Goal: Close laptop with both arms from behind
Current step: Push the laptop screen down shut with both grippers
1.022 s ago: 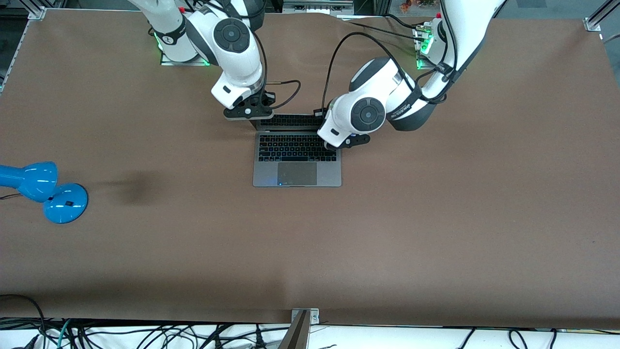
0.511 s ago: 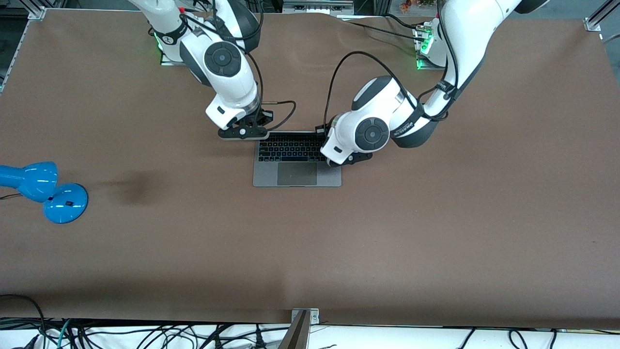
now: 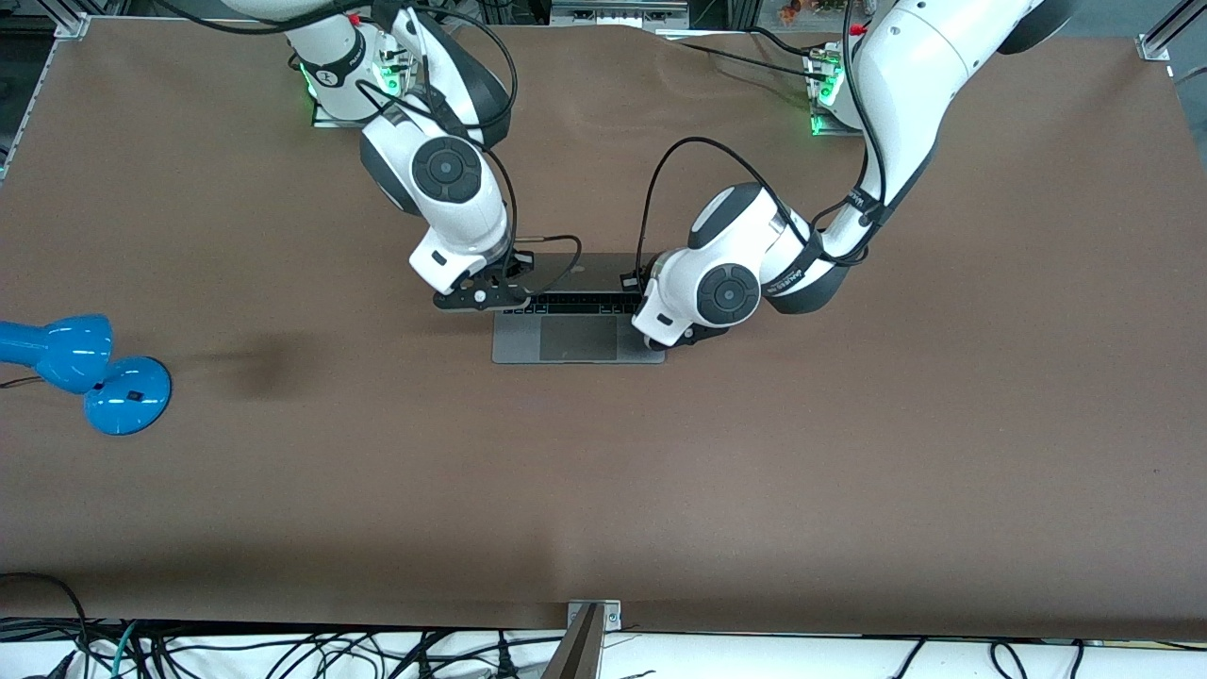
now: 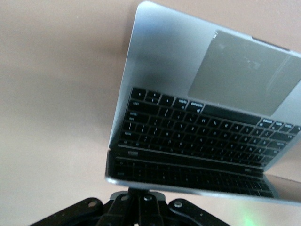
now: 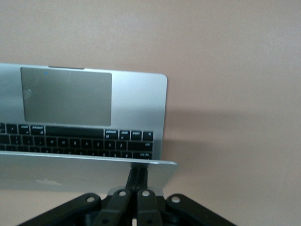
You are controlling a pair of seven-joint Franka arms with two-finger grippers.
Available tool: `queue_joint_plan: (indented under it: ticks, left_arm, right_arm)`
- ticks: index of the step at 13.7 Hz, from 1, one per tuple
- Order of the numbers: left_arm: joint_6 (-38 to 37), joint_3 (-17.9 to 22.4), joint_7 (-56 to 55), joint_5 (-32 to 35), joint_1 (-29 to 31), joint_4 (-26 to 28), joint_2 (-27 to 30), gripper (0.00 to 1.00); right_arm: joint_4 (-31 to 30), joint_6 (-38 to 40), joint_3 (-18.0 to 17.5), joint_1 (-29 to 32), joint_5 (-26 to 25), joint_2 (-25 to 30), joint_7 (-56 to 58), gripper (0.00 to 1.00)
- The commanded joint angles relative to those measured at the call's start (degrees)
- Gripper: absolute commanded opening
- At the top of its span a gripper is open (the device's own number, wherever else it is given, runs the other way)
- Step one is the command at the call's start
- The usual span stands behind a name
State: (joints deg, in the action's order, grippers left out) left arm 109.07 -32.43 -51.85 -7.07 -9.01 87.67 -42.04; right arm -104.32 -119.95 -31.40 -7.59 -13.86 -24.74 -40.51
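Note:
The lid, now still steeply raised, will lie flat over the grey laptop's black keyboard and trackpad (image 3: 579, 307) (image 5: 69, 132). Then my right gripper, which is only pushing the lid, will open.
The grey laptop (image 3: 578, 338) lies mid-table with its lid (image 3: 589, 269) still steeply raised, leaning over the black keyboard; the trackpad and one strip of keys show. My right gripper (image 3: 483, 298) is shut, at the lid's corner toward the right arm's end. My left gripper (image 3: 671, 341) is shut, at the lid's other corner. In the right wrist view the shut gripper (image 5: 139, 172) presses on the lid's back (image 5: 84, 172) near its top edge. In the left wrist view the shut gripper (image 4: 139, 190) touches the lid's edge, and the laptop's keyboard (image 4: 197, 127) shows under it.
A blue lamp (image 3: 85, 368) stands at the table's edge toward the right arm's end, well away from the laptop. Black cables (image 3: 556, 240) hang from both wrists over the lid. The brown table (image 3: 849, 453) is bare around the laptop.
Both grippers have moved toward the front camera and down, pushing the lid over. The lid has tilted further over the keyboard, and fewer key rows show now.

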Motion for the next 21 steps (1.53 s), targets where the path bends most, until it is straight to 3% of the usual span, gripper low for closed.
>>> queue_joint_plan:
  ticks: [1, 5, 8, 21]
  left_arm:
    - [0.09, 1.40, -0.09, 1.71, -1.79, -4.16, -3.30, 0.00]
    - [0.18, 7.29, 0.00, 1.62, -6.71, -8.47, -6.38, 0.00]
    - [1.05, 7.82, 0.00, 1.62, -7.16, -11.11, -9.28, 0.00]
    - [5.37, 8.70, 0.26, 3.29, -7.16, -11.12, -12.63, 0.00]
  right_arm:
    - [4.55, 0.42, 0.37, 0.12, -1.60, -3.91, 0.08, 0.00]
    - [7.37, -0.19, 0.46, 0.12, -5.47, -8.21, -0.01, 0.00]
    - [9.30, -3.61, 0.98, 0.12, -6.35, -12.16, 0.08, 0.00]
    - [9.93, -14.07, 1.17, -0.32, -18.65, -23.16, 0.17, 0.00]
